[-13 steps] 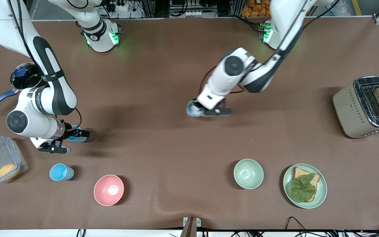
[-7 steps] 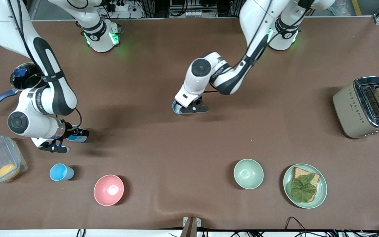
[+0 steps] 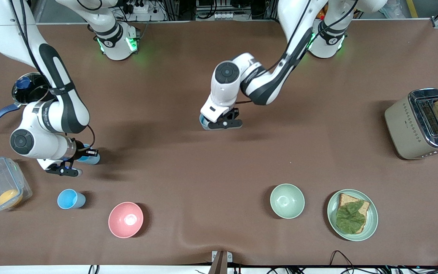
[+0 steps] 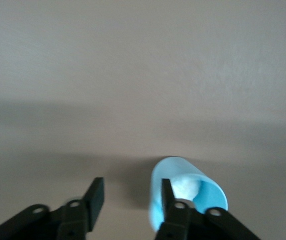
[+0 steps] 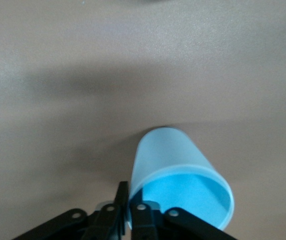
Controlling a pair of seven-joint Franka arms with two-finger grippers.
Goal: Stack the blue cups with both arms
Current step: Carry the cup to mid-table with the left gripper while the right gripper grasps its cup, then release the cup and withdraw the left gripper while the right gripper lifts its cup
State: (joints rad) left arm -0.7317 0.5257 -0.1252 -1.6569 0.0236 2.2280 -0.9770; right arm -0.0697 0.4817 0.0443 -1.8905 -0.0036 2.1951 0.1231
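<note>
The robot's right gripper will release the sky-blue cup inside the duller blue cup at the left gripper [image 3: 204,116].
Three blue cups show in the front view. My right gripper [image 3: 85,155] is shut on the rim of a sky-blue cup [image 3: 92,160] near the right arm's end of the table. The right wrist view shows one finger inside and one outside the rim of that cup [image 5: 175,160], at the gripper [image 5: 128,192]. My left gripper [image 3: 214,123] is open at mid-table beside a duller blue cup [image 3: 203,121]. In the left wrist view the gripper [image 4: 131,189] has one finger at the rim of that cup [image 4: 203,192]. A third blue cup [image 3: 70,199] stands free, nearer the front camera than the right gripper.
A pink bowl [image 3: 126,219] and a pale green bowl [image 3: 287,200] stand near the front edge. A plate [image 3: 331,207] with a sandwich and a toaster [image 3: 413,125] are toward the left arm's end. A plastic box [image 3: 0,189] and a pot [image 3: 29,89] are at the right arm's end.
My left gripper has moved toward the right arm's end together with the duller blue cup, then nearly stopped. My right gripper and its cup have barely shifted.
</note>
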